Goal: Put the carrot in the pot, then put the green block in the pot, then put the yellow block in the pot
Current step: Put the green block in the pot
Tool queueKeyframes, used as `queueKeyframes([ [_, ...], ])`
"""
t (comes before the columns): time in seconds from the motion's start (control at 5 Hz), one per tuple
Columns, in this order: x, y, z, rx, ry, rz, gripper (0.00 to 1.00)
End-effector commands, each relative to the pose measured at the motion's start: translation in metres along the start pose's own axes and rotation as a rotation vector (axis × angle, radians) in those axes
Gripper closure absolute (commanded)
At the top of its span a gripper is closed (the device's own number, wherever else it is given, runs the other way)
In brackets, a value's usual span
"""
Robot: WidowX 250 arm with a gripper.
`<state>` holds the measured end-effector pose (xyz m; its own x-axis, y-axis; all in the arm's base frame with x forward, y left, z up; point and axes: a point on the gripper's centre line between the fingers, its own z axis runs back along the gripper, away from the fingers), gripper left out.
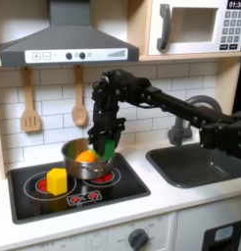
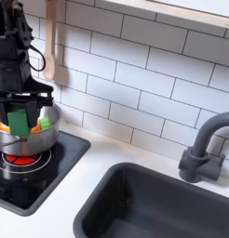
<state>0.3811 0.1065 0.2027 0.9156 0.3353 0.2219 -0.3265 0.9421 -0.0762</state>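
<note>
Next, I let go of the green block with my gripper inside the steel pot point(image 1: 97, 155), next to the orange carrot.
The steel pot point(image 1: 77, 165) point(image 2: 31, 142) stands on the stove's back burner, and the orange carrot point(image 1: 86, 156) point(image 2: 3, 126) lies inside it. My gripper point(image 1: 106, 146) point(image 2: 19, 117) hangs over the pot's rim on the first exterior view's right, shut on the green block point(image 1: 112, 145) point(image 2: 18, 120). The block is held between the black fingers just above the pot's opening. On the stove top in front of the pot, at the first exterior view's left, sits the yellow block point(image 1: 57, 180), well apart from the gripper.
The black stove top point(image 1: 113, 191) has red burner rings. A wooden spatula point(image 1: 30, 104) and spoon point(image 1: 79, 98) hang on the tiled wall behind. To the first exterior view's right lie a dark sink point(image 1: 196, 165) point(image 2: 154, 200) and a faucet point(image 2: 202, 149). A range hood point(image 1: 69, 39) is overhead.
</note>
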Motion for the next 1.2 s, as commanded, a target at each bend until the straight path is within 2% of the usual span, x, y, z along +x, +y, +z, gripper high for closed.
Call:
queueKeyframes([
  [0.0, 0.008, 0.003, 0.004, 0.003, -0.017, 0.005, 1.0],
  [0.6, 0.013, 0.012, 0.007, 0.012, -0.028, 0.021, 1.0],
  [1.0, 0.013, 0.018, -0.006, 0.019, 0.008, 0.039, 1.0],
])
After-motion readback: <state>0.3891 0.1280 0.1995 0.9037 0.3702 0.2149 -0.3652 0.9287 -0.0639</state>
